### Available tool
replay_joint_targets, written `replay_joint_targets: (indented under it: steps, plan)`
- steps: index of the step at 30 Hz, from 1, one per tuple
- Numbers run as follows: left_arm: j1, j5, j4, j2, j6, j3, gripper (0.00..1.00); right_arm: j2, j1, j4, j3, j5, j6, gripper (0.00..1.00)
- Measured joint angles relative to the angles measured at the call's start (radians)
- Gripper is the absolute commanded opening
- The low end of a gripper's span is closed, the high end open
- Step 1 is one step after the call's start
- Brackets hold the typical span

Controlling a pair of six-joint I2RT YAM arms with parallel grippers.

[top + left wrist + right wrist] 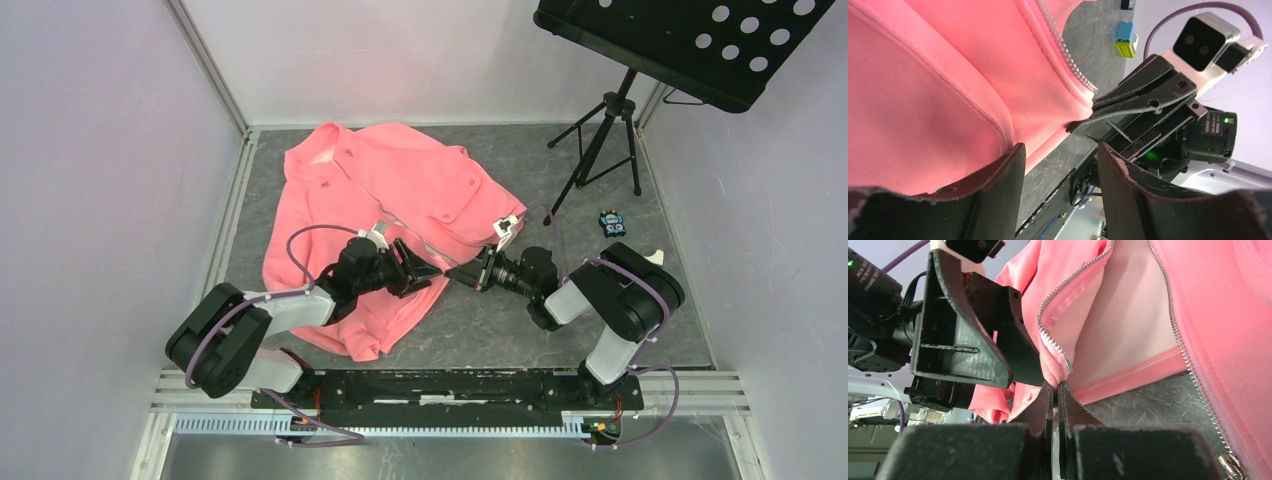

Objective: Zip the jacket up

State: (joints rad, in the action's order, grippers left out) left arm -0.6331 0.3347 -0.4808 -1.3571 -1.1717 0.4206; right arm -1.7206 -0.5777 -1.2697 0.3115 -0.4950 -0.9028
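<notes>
The robot's right gripper pinches folded hem below the zipper's end, so the left gripper needs to hold the zipper edge while the right gripper opens and takes that zipper end [1067, 362].
The coral-pink jacket [390, 200] lies open on the grey table, its pale zipper unjoined. My right gripper [460, 273] is shut on the jacket's bottom hem corner, beside the lower end of one zipper row [1063, 295]; its fingers [1055, 390] pinch the pink fabric. The other zipper row [1175, 325] runs down to a metal slider [1230, 465]. My left gripper [425, 270] is open and empty, its fingers [998, 190] just over the hem [1043, 140], facing the right gripper [1128, 100] closely.
A black music stand on a tripod [600, 130] stands at the back right. A small blue toy [612, 222] and a white object [655, 257] lie behind the right arm. Walls close in both sides.
</notes>
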Motion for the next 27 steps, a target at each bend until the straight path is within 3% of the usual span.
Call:
replay_joint_targets:
  steps: [5, 16, 19, 22, 24, 25, 27]
  plan:
    - [0.017, 0.006, -0.100, -0.037, -0.083, -0.037, 0.61, 0.000, -0.015, -0.011, -0.002, -0.004, 0.027, 0.00]
    - [0.021, 0.006, -0.158, -0.071, -0.120, -0.037, 0.47, 0.000, -0.050, -0.018, -0.002, -0.001, 0.043, 0.00]
    - [0.021, 0.006, -0.158, -0.074, -0.120, -0.037, 0.38, 0.000, -0.060, -0.017, -0.002, 0.001, 0.046, 0.00]
    - [0.021, 0.006, -0.161, -0.078, -0.119, -0.037, 0.20, 0.000, -0.067, -0.016, -0.003, 0.006, 0.054, 0.00]
    - [0.021, 0.007, -0.169, -0.083, -0.117, -0.037, 0.07, 0.005, -0.072, 0.003, -0.004, 0.014, 0.065, 0.08]
    - [0.021, 0.008, -0.174, -0.088, -0.112, -0.037, 0.03, 0.010, -0.074, 0.017, -0.004, 0.018, 0.073, 0.18]
    - [0.021, 0.011, -0.177, -0.094, -0.077, -0.036, 0.02, 0.034, -0.077, 0.069, -0.004, 0.026, 0.099, 0.38]
